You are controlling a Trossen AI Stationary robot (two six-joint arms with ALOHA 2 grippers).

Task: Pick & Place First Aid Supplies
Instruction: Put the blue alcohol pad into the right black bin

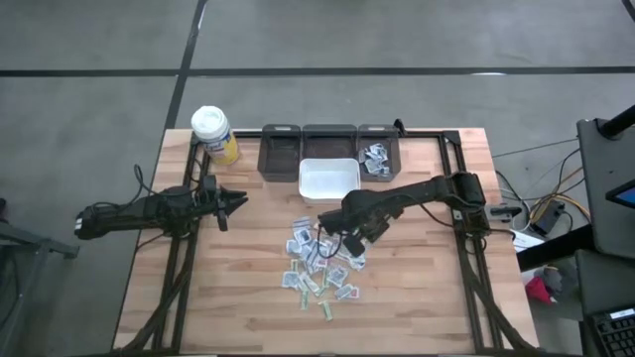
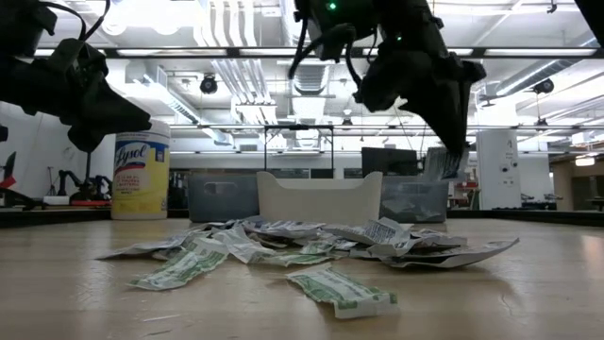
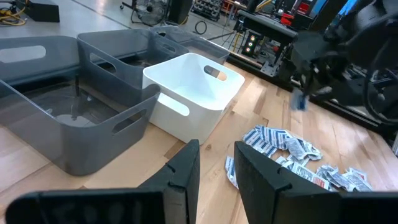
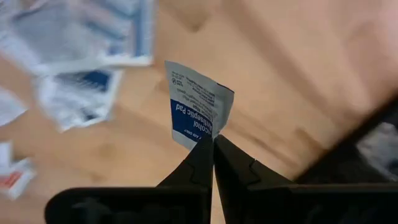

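Note:
I will release the white-and-blue packet with my right gripper on top of the packets inside the grey bin (image 1: pixel 375 163).
The first aid supplies (image 1: pixel 322 263) are small white packets with blue, red or green print, lying in a loose pile on the wooden table; the pile (image 2: pixel 311 250) also shows in the low view. My right gripper (image 4: pixel 212 144) is shut on one white-and-blue packet (image 4: pixel 196 106), above the pile's far side (image 1: pixel 327 220). In the low view the packet (image 2: pixel 445 162) hangs in the air under the gripper. My left gripper (image 1: pixel 241 201) waits at the table's left, open (image 3: pixel 216 165), touching nothing. My right gripper pinches the packet by one edge (image 4: pixel 204 132) between its two fingers. The fingers slant steeply down from above. The rest of the packet sticks out past the fingertips (image 2: pixel 453 146). It is lifted clear of the table and the pile.
A white bin (image 1: pixel 328 178) stands just beyond the pile. Behind it stand three grey bins in a row (image 1: pixel 281 151), the right one (image 1: pixel 378 157) holding several packets. A white-capped yellow bottle (image 1: pixel 213 134) stands at the far left corner. Bare wood lies around the pile.

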